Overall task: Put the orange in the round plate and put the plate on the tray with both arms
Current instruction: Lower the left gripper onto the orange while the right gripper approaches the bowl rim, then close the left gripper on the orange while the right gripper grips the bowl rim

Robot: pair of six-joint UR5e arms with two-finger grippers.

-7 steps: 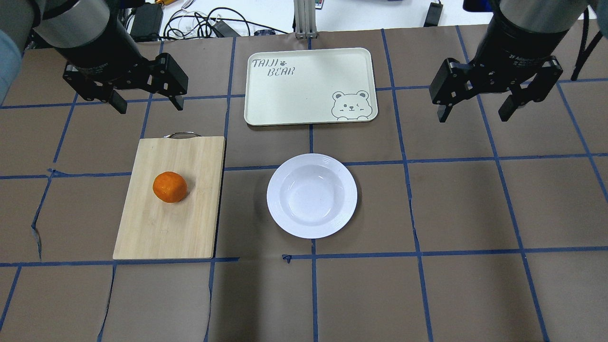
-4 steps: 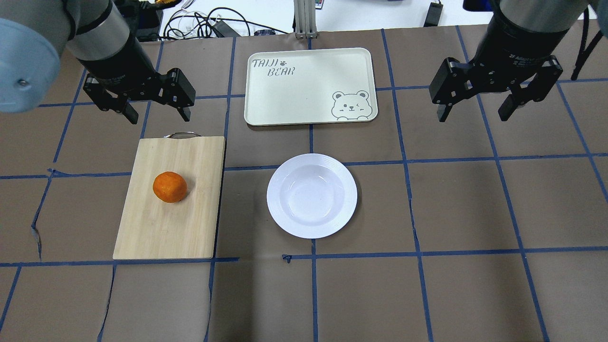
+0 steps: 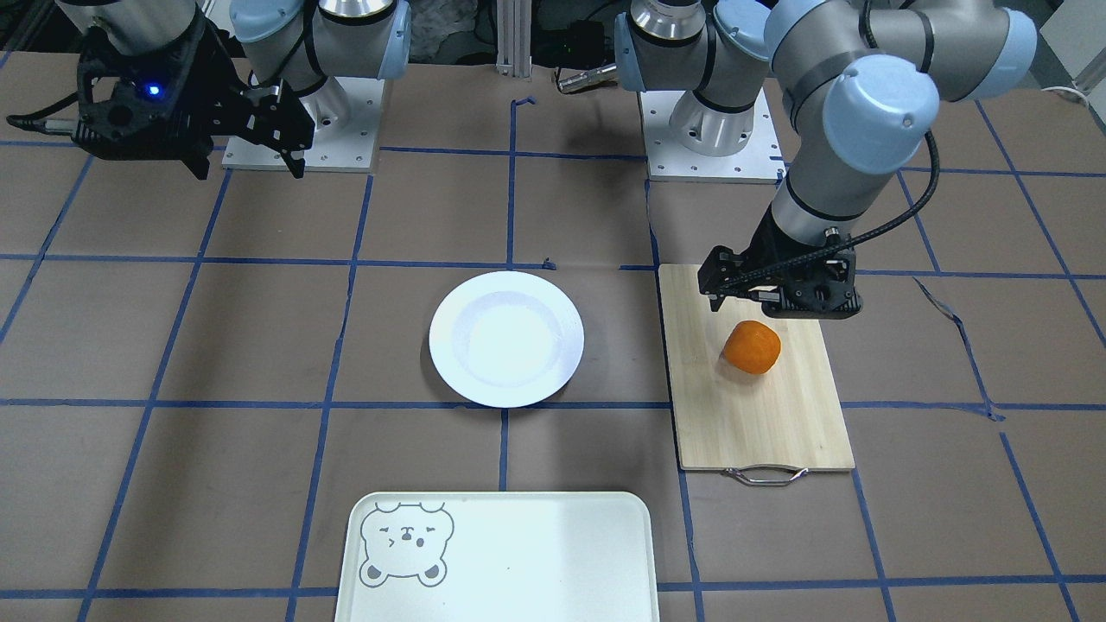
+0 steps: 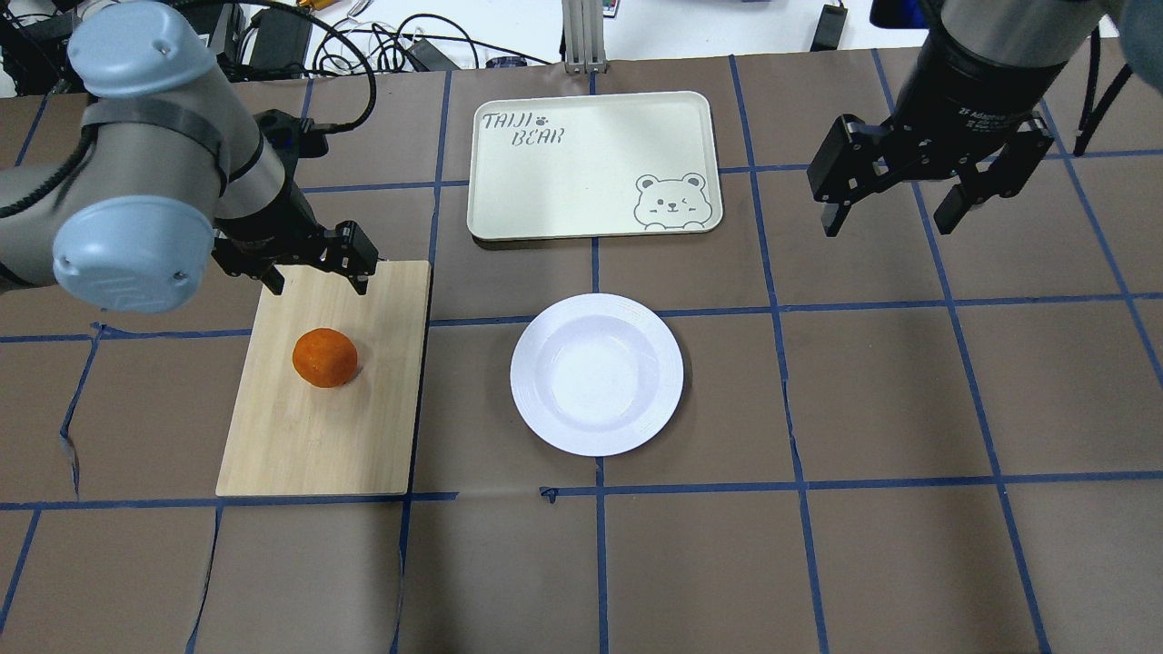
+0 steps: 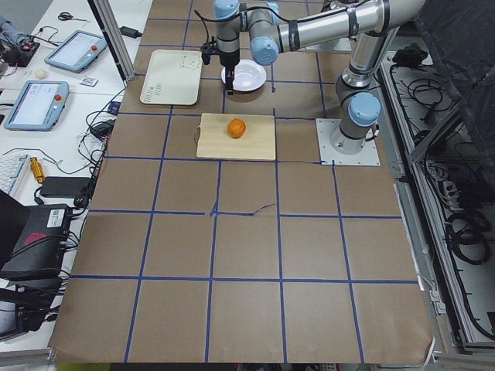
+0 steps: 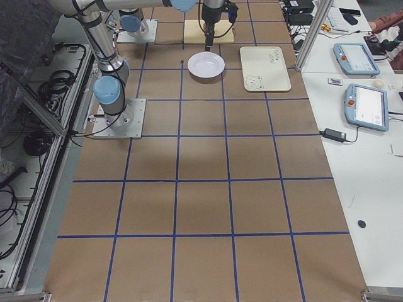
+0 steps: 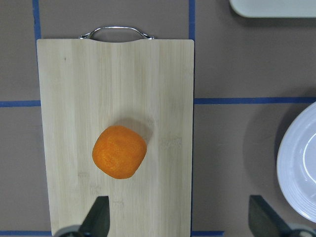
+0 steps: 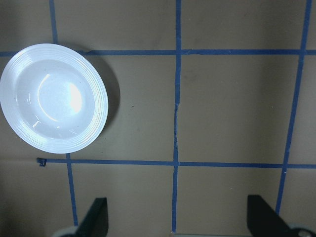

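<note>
The robot's left gripper will close around the middle of the orange (image 3: 752,347) (image 7: 119,152) on the cutting board, since the orange goes in the round plate.
The orange (image 4: 324,358) lies on a bamboo cutting board (image 4: 309,445), left of the empty white round plate (image 4: 596,374). The cream tray (image 4: 591,163) with the bear face lies empty beyond the plate. My left gripper (image 4: 317,284) hangs open over the board's far edge, just beyond the orange and not touching it. In the left wrist view the orange (image 7: 119,151) sits ahead of the open fingertips (image 7: 101,219). My right gripper (image 4: 887,225) is open and empty, high to the right of the tray. The right wrist view shows the plate (image 8: 52,98) at left.
The board's metal handle (image 4: 348,258) points toward the tray side. The brown table mat has blue tape grid lines (image 4: 781,309). Cables and devices (image 4: 391,41) lie past the table's far edge. The two arm bases (image 3: 708,121) stand at the robot side.
My left arm has swung in and down, from beyond the board to just over its far edge, nearer the orange. The right gripper shifted slightly left. Orange, plate and tray have not moved.
</note>
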